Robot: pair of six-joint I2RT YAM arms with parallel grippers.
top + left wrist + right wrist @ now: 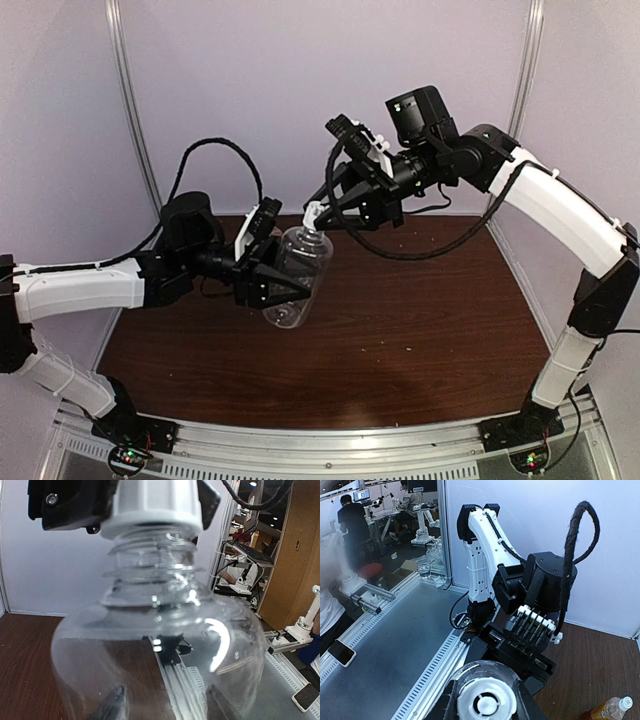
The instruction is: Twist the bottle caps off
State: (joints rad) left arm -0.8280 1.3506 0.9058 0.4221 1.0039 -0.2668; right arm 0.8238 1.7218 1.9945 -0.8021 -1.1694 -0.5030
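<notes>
My right gripper is going to set the white cap down and let go of it on the open brown table (pixel 386 307), just behind the small pale specks.
The clear bottle (pixel 292 275) is held tilted above the table, its neck pointing up and back. My left gripper (pixel 288 292) is shut on its body; in the left wrist view its fingertips (pixel 112 705) show through the clear bottle (pixel 160 645). A white cap (pixel 313 216) sits on the neck, with threads showing below the cap (pixel 152 505). My right gripper (pixel 319 214) is shut on this cap, with one finger on each side of the cap (pixel 486 701). The amber bottle (pixel 606 711) with its own white cap (pixel 625 702) lies on the table at the lower right of the right wrist view.
The brown table (pixel 420 330) runs under both arms, with a metal rail (pixel 330 440) along its near edge. White walls and a corner post (pixel 135 110) close the back. The right arm's black cable (pixel 440 240) hangs low over the table's back.
</notes>
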